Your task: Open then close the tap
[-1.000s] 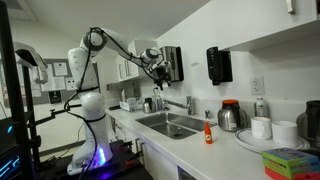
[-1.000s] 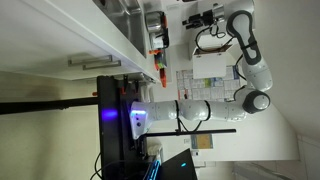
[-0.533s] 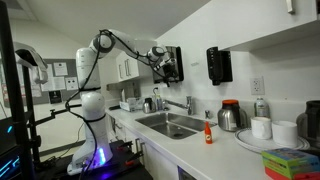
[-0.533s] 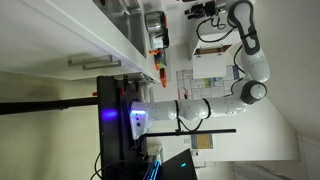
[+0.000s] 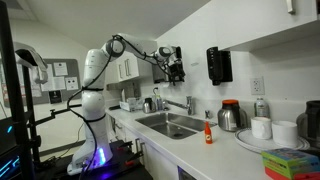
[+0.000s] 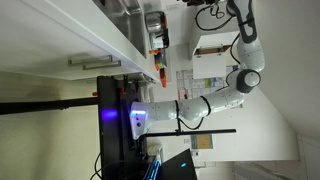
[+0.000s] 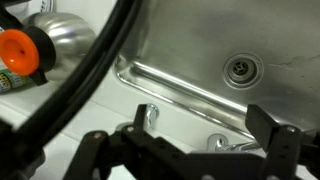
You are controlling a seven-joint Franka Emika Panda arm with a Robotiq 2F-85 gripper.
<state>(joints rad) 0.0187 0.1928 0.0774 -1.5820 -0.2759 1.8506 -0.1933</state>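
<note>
Next, I lower my gripper to the top of the tap (image 7: 217, 142) at the back edge of the sink, and close it there.
The tap (image 5: 188, 103) is a small silvery faucet at the back edge of the steel sink (image 5: 170, 125). My gripper (image 5: 175, 68) hangs high in the air above and just left of it, near the wall. In the wrist view the tap (image 7: 222, 144) shows at the bottom, between my two dark fingers, far below them. My gripper (image 7: 200, 125) is open and empty. The sink basin with its drain (image 7: 239, 68) lies beyond. In the rotated exterior view my gripper (image 6: 205, 10) is at the top edge and the tap cannot be made out.
A small red sauce bottle (image 5: 208, 133) stands on the counter at the sink's front right; it is not seen in the wrist view. A steel kettle (image 5: 230, 115) stands to the right. A second chrome fitting (image 7: 149, 114) is right of the tap.
My arm has stretched out and carried the gripper to the right, along the wall, to a spot above the tap. The gripper stays open.
</note>
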